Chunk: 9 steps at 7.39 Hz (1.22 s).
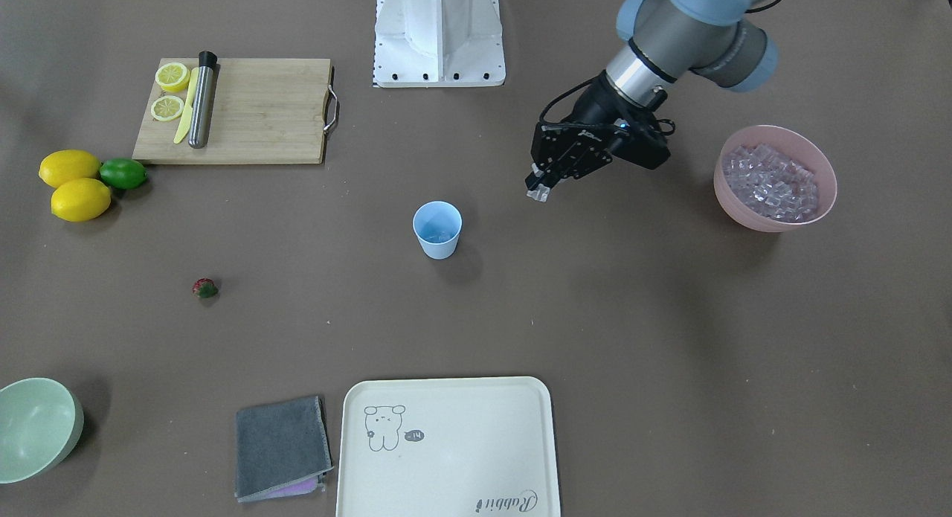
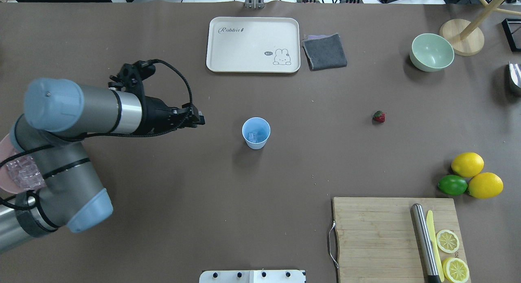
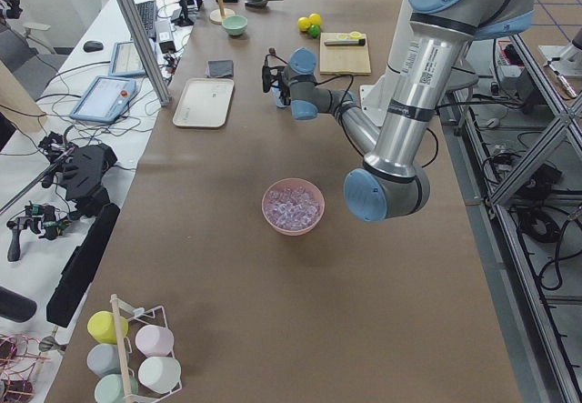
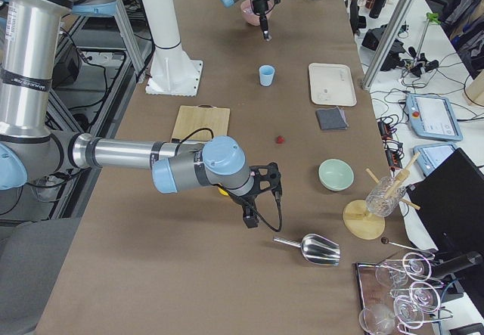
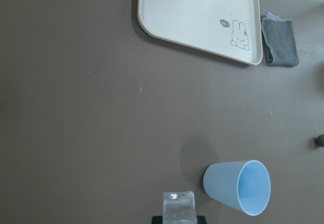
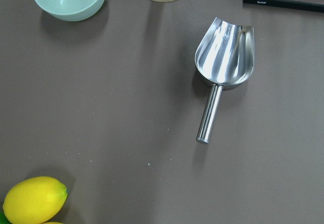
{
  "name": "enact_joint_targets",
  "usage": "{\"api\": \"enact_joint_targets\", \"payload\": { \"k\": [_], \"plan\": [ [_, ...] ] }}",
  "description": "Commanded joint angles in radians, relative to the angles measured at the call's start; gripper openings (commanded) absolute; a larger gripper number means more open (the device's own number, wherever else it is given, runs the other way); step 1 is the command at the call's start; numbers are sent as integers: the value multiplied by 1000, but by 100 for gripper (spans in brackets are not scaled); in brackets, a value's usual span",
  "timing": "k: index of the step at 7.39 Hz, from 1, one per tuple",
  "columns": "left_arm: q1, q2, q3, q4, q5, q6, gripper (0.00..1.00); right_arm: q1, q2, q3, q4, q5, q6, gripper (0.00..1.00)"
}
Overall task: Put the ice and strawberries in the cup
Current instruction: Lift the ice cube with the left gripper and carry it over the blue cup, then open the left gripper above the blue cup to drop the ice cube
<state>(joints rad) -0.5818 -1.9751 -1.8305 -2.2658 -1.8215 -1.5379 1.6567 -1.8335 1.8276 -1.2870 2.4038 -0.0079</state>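
Next, my left gripper releases the ice cube, now between cup and pink bowl, inside the light-blue cup (image 1: 438, 227) (image 5: 254, 187), onto the small amount of ice at the bottom of the cup.
The light-blue cup (image 1: 437, 229) (image 2: 256, 132) (image 5: 238, 187) stands upright mid-table with a little ice (image 2: 254, 135) inside. My left gripper (image 1: 537, 190) (image 2: 201, 120) hovers between the cup and the pink bowl (image 1: 822, 197), shut on one clear ice cube (image 5: 178, 211). The bowl is full of ice (image 1: 770, 181) (image 3: 293, 206). A single strawberry (image 1: 205, 288) (image 2: 379, 117) lies on the table well away from the cup on the robot's right. My right gripper (image 4: 249, 220) shows only in the exterior right view, low over the table near the lemons; I cannot tell its state.
A wooden board (image 2: 386, 238) carries lemon slices, a yellow knife and a steel rod. Two lemons (image 2: 468, 164) and a lime (image 2: 452, 185) lie beside it. A cream tray (image 2: 252, 44), grey cloth (image 2: 325, 51), green bowl (image 2: 431, 53) and metal scoop (image 6: 223, 62) sit along the far side.
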Motion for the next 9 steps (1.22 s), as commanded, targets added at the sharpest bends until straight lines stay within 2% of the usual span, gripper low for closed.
{"api": "enact_joint_targets", "payload": {
  "k": [1,5,7,8,9],
  "plan": [
    [117,-115,31,101,187,-82,0,0,0,-1,0,0,0,100],
    [167,-218,155,101,361,-163,0,0,0,1,0,0,0,100],
    [177,-231,169,98,380,-165,0,0,2,1,0,-2,-3,100],
    [177,-229,169,100,378,-153,54,0,2,1,0,-2,-3,100],
    [177,-223,166,100,373,-107,96,0,2,1,0,-2,-3,100]
  ]
}}
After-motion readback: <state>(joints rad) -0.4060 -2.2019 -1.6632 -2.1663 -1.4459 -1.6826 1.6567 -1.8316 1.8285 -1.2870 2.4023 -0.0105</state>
